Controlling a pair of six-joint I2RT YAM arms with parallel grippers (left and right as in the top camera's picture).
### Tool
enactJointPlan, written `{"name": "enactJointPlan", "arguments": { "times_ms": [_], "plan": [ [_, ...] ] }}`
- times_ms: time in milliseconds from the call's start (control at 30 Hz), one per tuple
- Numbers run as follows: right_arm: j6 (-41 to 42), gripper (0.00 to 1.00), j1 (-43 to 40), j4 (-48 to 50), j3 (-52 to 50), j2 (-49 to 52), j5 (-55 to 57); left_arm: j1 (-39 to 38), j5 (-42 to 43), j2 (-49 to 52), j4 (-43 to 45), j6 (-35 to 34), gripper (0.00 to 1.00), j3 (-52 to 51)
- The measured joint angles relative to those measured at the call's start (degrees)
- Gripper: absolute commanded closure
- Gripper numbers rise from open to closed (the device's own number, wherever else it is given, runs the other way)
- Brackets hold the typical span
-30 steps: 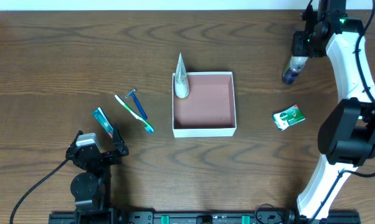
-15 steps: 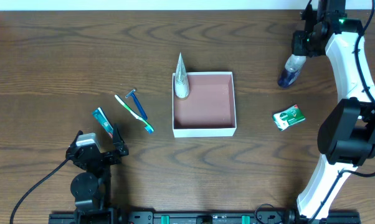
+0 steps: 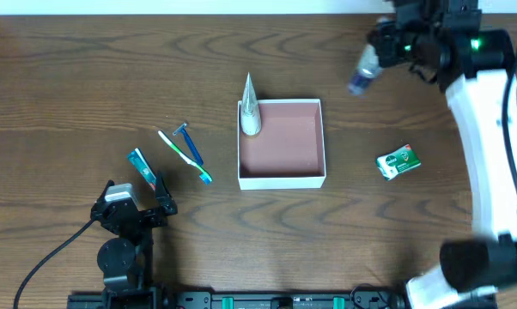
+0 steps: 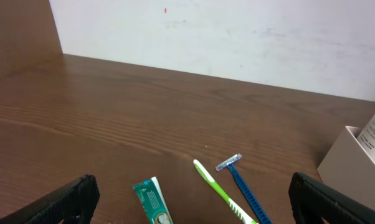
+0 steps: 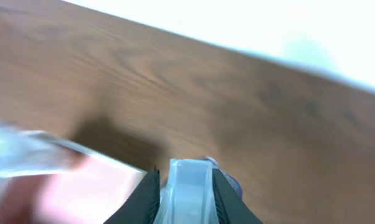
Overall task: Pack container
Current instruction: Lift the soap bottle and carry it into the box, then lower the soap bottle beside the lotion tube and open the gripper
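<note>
Next, my right gripper sets the clear bottle down inside the container point(image 3: 270, 138) point(image 5: 75, 183), next to the grey-white tube.
The container point(image 3: 281, 179) is a square white-walled box with a pinkish inside at the table's middle. A grey-white tube point(image 3: 250, 107) leans over its far left corner. My right gripper point(image 3: 377, 58) is shut on a clear bottle with a blue lower end point(image 3: 362, 72) and holds it in the air, right of and beyond the container; the wrist view shows the bottle point(image 5: 189, 190) between the fingers, blurred. My left gripper point(image 3: 136, 209) is open and empty at the near left. A green toothpaste tube point(image 4: 152, 201), green toothbrush point(image 4: 222, 192) and blue razor point(image 4: 240, 185) lie before it.
A small green-and-white carton point(image 3: 398, 161) lies right of the container. The toothpaste tube point(image 3: 142, 168), toothbrush point(image 3: 186, 156) and razor point(image 3: 189, 144) lie left of the container. A white wall runs behind the table's far edge.
My right arm has swung left toward the container, carrying the bottle with it. The left arm and the things on the table have not moved.
</note>
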Motion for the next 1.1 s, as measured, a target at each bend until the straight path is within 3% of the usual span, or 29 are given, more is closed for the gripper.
{"name": "enactJointPlan", "arguments": {
  "times_ms": [167,400,1100],
  "plan": [
    [-0.3,0.93,9.6,-0.1,0.5,-4.2,-2.7,0.0,0.0,0.0,0.0,0.0,0.02,0.0],
    [-0.3,0.94,17.6,0.9,-1.5,-1.2,-1.6,0.0,0.0,0.0,0.0,0.0,0.02,0.0],
    [3.1,0.88,22.5,21.7,-24.1,-0.7,1.6,0.0,0.0,0.0,0.0,0.0,0.02,0.0]
  ]
}}
